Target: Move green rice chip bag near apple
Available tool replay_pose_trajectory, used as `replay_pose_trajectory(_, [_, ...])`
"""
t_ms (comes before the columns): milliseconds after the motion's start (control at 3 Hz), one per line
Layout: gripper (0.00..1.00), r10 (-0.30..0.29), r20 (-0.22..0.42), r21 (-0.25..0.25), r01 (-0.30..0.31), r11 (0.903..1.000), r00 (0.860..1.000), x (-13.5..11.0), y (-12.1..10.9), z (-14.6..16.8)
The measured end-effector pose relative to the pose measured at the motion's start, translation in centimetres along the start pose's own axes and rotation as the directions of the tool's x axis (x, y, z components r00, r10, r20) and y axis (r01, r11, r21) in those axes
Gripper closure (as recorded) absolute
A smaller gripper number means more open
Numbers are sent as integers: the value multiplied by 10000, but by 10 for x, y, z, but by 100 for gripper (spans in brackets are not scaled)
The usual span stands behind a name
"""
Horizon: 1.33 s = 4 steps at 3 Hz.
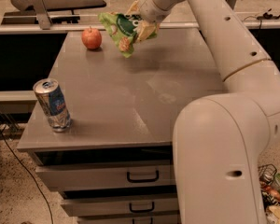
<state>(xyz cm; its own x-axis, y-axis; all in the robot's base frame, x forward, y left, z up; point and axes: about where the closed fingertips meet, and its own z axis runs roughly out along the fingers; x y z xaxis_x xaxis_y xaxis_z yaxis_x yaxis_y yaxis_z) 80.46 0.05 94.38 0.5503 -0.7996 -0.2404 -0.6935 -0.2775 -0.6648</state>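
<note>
I will release the green rice chip bag from my gripper on the grey table [105, 48] against the near side of the red-orange apple.
The green rice chip bag [121, 31] hangs tilted in the air above the far part of the grey table [130, 97]. My gripper [141, 22] is shut on the bag's right end and holds it clear of the tabletop. The red-orange apple [91, 38] sits on the table at the far left, a short way left of the bag and apart from it.
A blue-and-silver drink can [52, 104] stands upright near the table's front left corner. My white arm [224, 125] fills the right side. Drawers [107, 176] sit below the tabletop. A bench [56, 1] stands behind the table.
</note>
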Motion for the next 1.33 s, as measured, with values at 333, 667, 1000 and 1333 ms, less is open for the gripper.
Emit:
replay_pose_trajectory(333, [100, -261, 407, 35, 260, 9997, 9988, -11, -3, 14])
replay_pose_trajectory(667, [100, -767, 962, 10, 769, 9970, 9924, -25, -2, 29])
replay_pose_trajectory(1000, [100, -1151, 1492, -37, 1170, 9931, 9821, -37, 5, 43])
replay_pose_trajectory(1333, [100, -1331, 1872, -41, 1363, 9907, 9733, -42, 10, 59])
